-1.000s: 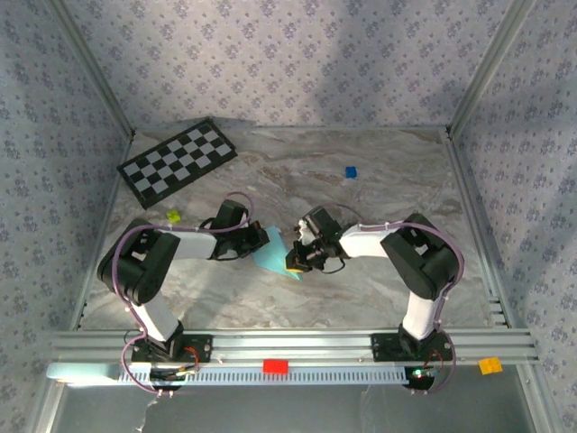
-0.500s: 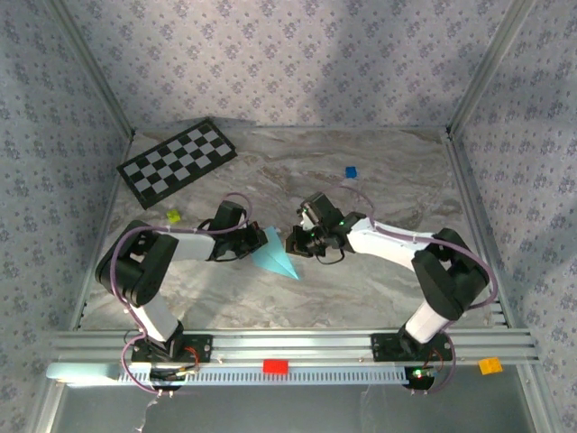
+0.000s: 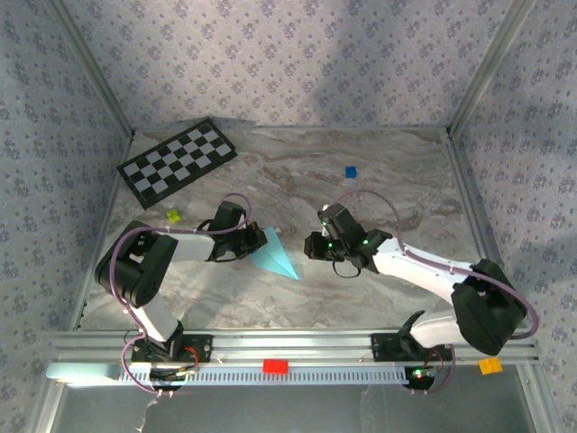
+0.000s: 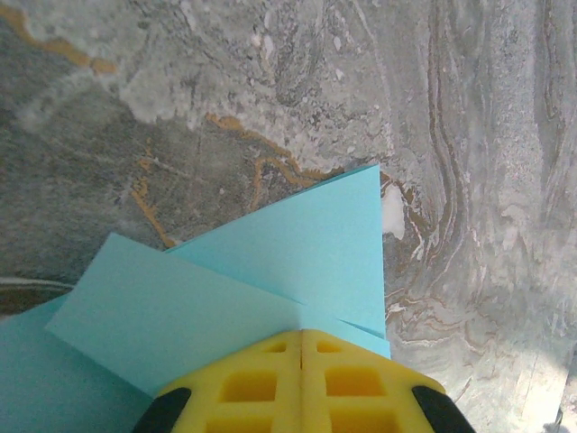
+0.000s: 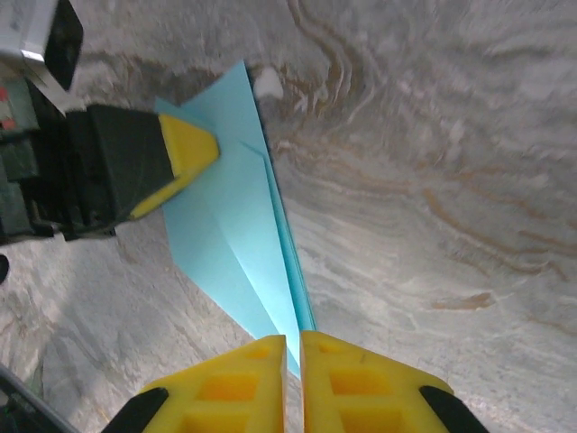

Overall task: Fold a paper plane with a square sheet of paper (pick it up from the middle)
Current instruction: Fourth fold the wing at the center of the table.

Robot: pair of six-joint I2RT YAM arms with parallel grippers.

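The paper plane's layers are apart along its long edge. Next, my right gripper opens and pinches the paper plane's tip (image 3: 297, 277) while my left gripper stays put.
The paper plane (image 3: 275, 254) is a slim pointed dart of light sky-blue paper lying on the marble table, its tip toward the near right. My left gripper (image 3: 256, 241) is shut on its wide back end. In the left wrist view the yellow jaws (image 4: 301, 332) meet over the folded layers (image 4: 270, 271). My right gripper (image 3: 314, 245) hovers to the right of the plane, apart from it. In the right wrist view its jaws (image 5: 293, 338) stand a narrow slit apart with nothing between them; the dart (image 5: 236, 234) and the left fingertip (image 5: 185, 149) lie beyond.
A black-and-white checkerboard (image 3: 178, 161) lies at the back left. A tiny blue cube (image 3: 351, 171) sits at the back, and a small yellow-green piece (image 3: 173, 216) lies just behind the left arm. Red (image 3: 275, 366) and orange (image 3: 489, 365) blocks rest on the front rail.
My right gripper has let go of the plane's tip, parted slightly and drawn off to the right. The left gripper and the plane have stayed put.
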